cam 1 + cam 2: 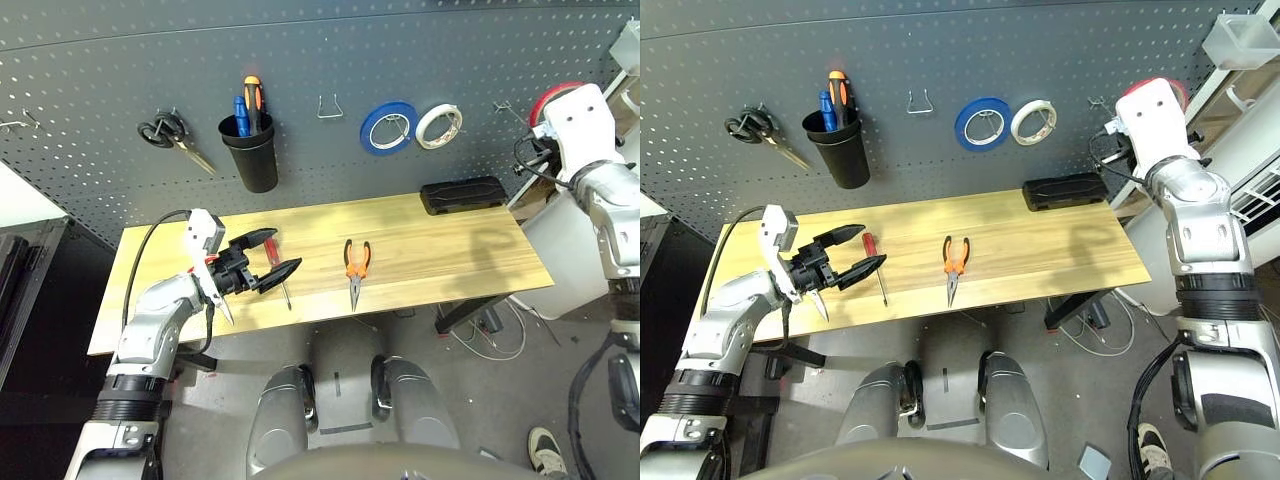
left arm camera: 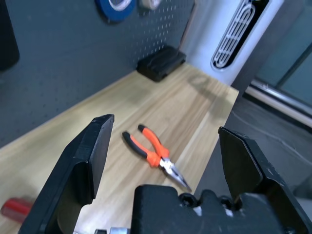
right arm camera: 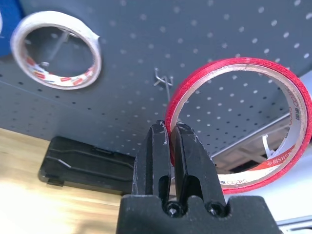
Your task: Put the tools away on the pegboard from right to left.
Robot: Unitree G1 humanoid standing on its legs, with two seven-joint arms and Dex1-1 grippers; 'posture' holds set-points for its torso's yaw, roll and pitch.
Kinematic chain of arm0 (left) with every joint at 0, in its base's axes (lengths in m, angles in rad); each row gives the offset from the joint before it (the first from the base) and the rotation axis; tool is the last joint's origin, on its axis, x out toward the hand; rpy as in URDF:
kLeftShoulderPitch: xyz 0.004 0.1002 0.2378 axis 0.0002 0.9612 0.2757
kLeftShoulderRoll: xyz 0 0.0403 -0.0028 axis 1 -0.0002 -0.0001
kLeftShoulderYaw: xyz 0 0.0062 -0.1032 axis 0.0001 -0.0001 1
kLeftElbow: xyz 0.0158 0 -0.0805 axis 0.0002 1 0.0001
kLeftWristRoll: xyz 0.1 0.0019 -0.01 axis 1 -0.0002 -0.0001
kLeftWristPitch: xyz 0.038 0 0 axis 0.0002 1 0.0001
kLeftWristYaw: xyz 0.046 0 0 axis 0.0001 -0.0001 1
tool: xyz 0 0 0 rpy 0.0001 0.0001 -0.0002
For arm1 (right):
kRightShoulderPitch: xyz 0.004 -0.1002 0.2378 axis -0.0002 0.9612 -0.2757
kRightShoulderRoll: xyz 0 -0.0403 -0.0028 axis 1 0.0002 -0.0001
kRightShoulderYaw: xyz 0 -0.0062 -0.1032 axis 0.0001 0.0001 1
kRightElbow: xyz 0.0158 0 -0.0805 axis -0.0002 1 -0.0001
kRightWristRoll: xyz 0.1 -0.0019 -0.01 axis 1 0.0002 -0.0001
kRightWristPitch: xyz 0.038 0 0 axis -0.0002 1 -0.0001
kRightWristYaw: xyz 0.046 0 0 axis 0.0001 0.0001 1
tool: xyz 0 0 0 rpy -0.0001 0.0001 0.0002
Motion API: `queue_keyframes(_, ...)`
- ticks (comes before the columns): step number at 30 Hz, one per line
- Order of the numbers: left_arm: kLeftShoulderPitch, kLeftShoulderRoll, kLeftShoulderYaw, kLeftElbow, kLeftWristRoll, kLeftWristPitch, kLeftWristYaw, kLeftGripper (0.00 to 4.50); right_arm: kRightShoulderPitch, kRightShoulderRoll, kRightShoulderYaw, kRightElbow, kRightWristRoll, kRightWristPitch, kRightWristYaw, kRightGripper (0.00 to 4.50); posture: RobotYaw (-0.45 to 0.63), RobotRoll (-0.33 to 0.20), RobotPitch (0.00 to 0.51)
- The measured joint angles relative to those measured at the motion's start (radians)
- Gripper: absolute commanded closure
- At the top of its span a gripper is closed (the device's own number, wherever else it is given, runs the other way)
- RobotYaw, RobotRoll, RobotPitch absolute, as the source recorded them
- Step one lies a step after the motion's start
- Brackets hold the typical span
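Observation:
My right gripper is going to release the red tape ring on the small metal hook (image 1: pixel 506 122) (image 3: pixel 166 87) next to the white tape roll.
My right gripper (image 3: pixel 169 130) is shut on the rim of the thin red tape ring (image 3: pixel 292 117). It holds the ring up against the pegboard (image 1: pixel 400 60) at its far right, close to a small metal hook (image 3: pixel 163 78). My left gripper (image 1: pixel 272 252) is open just above the table's left part. The small red-handled screwdriver (image 1: pixel 280 275) lies right by its fingers. The orange-and-black pliers (image 1: pixel 356 262) lie flat at the table's middle, ahead of the left gripper. A silver blade tip (image 1: pixel 225 308) pokes out from under the left gripper, and its handle is hidden.
On the pegboard hang black-handled scissors (image 1: pixel 170 135), a black cup (image 1: pixel 250 150) holding screwdrivers, an empty wire hook (image 1: pixel 330 105), a blue tape roll (image 1: pixel 388 127) and a white one (image 1: pixel 439 125). A black case (image 1: pixel 462 194) lies at the table's back right.

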Motion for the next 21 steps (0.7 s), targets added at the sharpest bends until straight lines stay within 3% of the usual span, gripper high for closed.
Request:
queue_keyframes(12, -0.039, -0.010, 0.019, -0.130, -0.058, 0.045, 0.039, 0.00, -0.138, 0.036, 0.036, 0.280, -0.006, -0.094, 0.024, 4.47, -0.08, 0.000, 0.030)
queue_keyframes(21, -0.083, 0.023, 0.050, -0.208, -0.094, 0.115, 0.067, 0.00, -0.251, 0.076, 0.039, 0.527, -0.006, -0.167, 0.032, 4.47, -0.06, 0.000, 0.015)
